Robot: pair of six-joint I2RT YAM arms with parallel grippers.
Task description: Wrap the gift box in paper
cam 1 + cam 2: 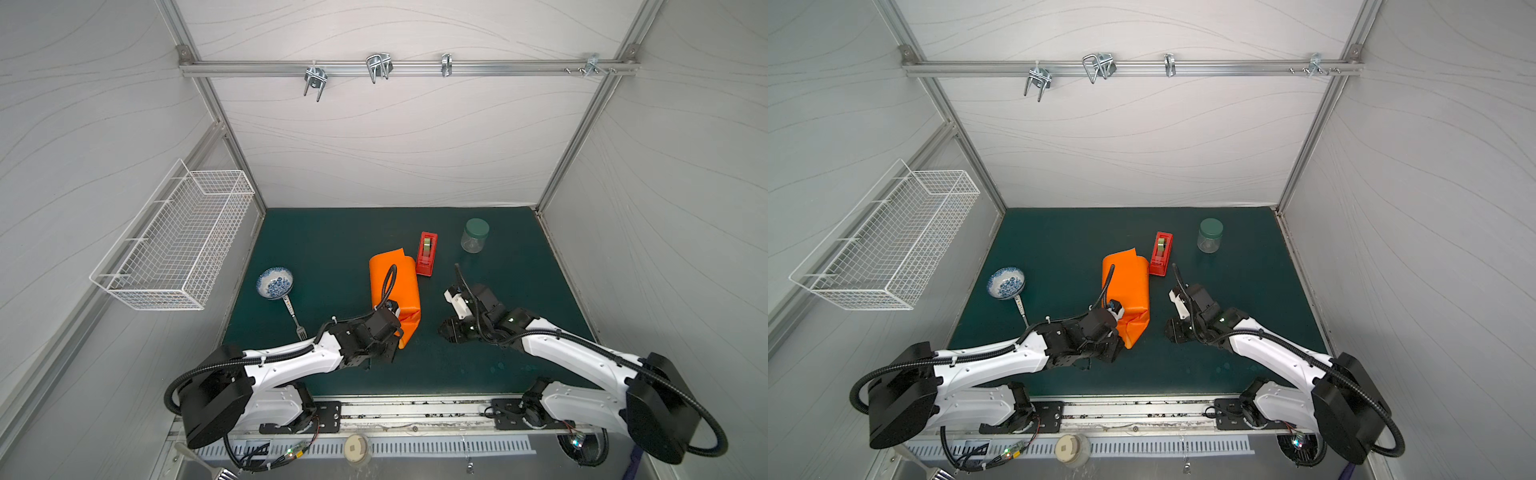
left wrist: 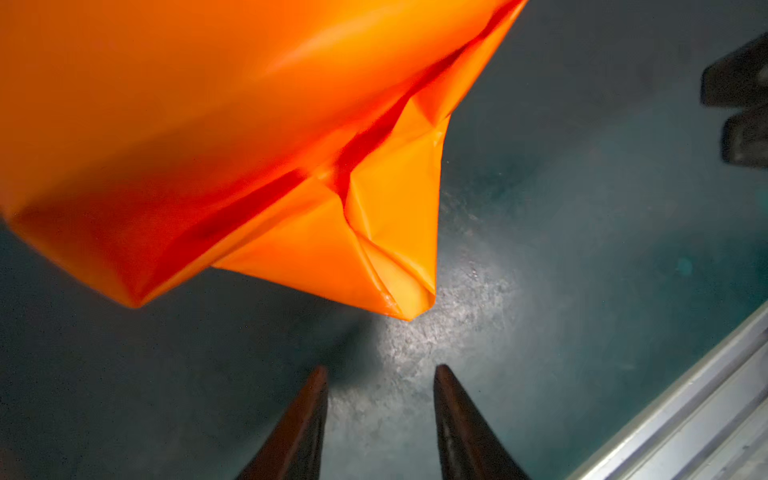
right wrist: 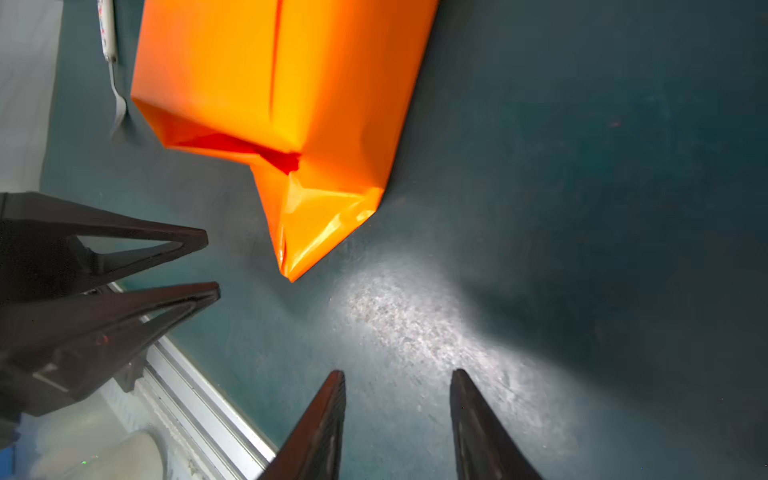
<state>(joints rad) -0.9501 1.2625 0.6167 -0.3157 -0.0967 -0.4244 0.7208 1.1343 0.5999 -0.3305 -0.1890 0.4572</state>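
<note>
The pointed flap is sticking out loose, short of my left gripper's fingers, so I should pinch its tip [image 1: 401, 345] with my left gripper and hold it steady for my right gripper.
The orange paper [image 1: 395, 286] [image 1: 1127, 286] is folded round a long parcel in the middle of the mat, and the gift box is hidden inside it. Its near end is creased into a pointed flap [image 2: 390, 249] [image 3: 316, 224], while a loose flap sticks up at the far end. My left gripper [image 1: 390, 356] [image 1: 1116, 354] [image 2: 382, 368] [image 3: 212, 262] is open just short of the pointed flap, with only mat between its fingers. My right gripper [image 1: 444, 330] [image 1: 1170, 330] [image 3: 398, 371] [image 2: 715, 112] is open and empty, to the right of that flap and apart from the paper.
A red tape dispenser [image 1: 427, 253] stands just right of the parcel's far end. A green-lidded jar [image 1: 474, 235] is at the back right. A blue patterned bowl [image 1: 274, 282] and a fork [image 1: 294, 316] lie to the left. A wire basket [image 1: 174, 245] hangs on the left wall.
</note>
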